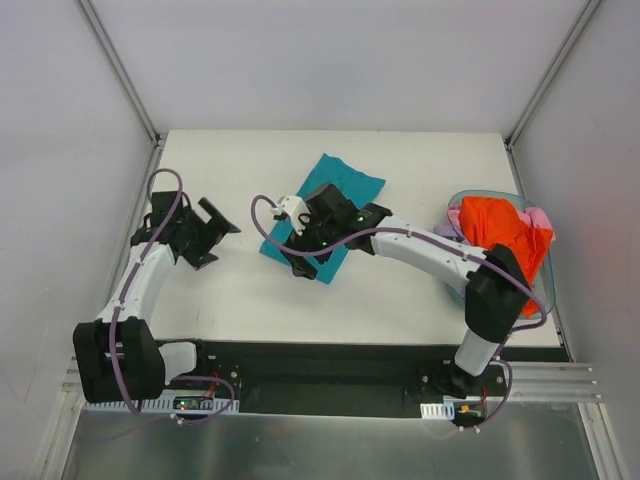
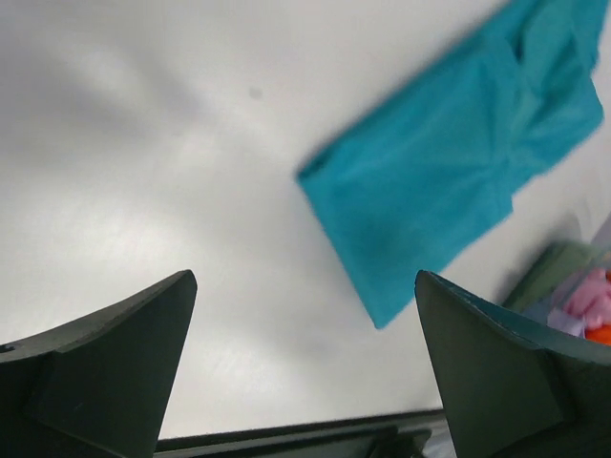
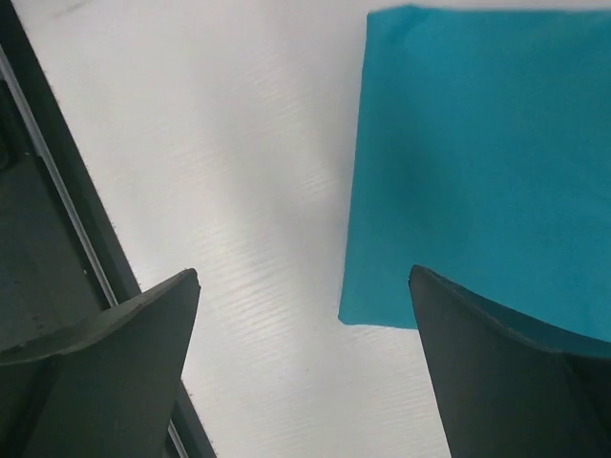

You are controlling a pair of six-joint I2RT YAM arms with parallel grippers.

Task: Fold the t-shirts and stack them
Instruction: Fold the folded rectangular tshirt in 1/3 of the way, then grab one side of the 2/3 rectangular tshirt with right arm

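Note:
Next, I close my right gripper on the middle of the teal t-shirt's near edge [image 1: 292, 266] [image 3: 355, 176], between the shirt's two front corners.
A folded teal t-shirt [image 1: 345, 183] lies flat at the table's middle, angled with one corner toward the front. My right gripper [image 1: 298, 258] hovers open over the middle of its near edge; in the right wrist view the teal t-shirt [image 3: 477, 153] has one corner just inside the right finger, and my right gripper [image 3: 304, 275] holds nothing. My left gripper [image 1: 214, 238] stands open to the left of the shirt, apart from it. In the left wrist view the teal t-shirt [image 2: 458, 172] lies ahead of the empty left gripper [image 2: 304, 277]. An orange-red t-shirt [image 1: 505, 230] and a pink one [image 1: 541, 216] lie bunched in a tub at the right.
The bluish see-through tub [image 1: 478, 195] sits at the table's right edge, with shirts spilling over its rim. Grey walls enclose the table on three sides. A black strip [image 3: 57, 191] marks the table's near edge, close to my arm bases.

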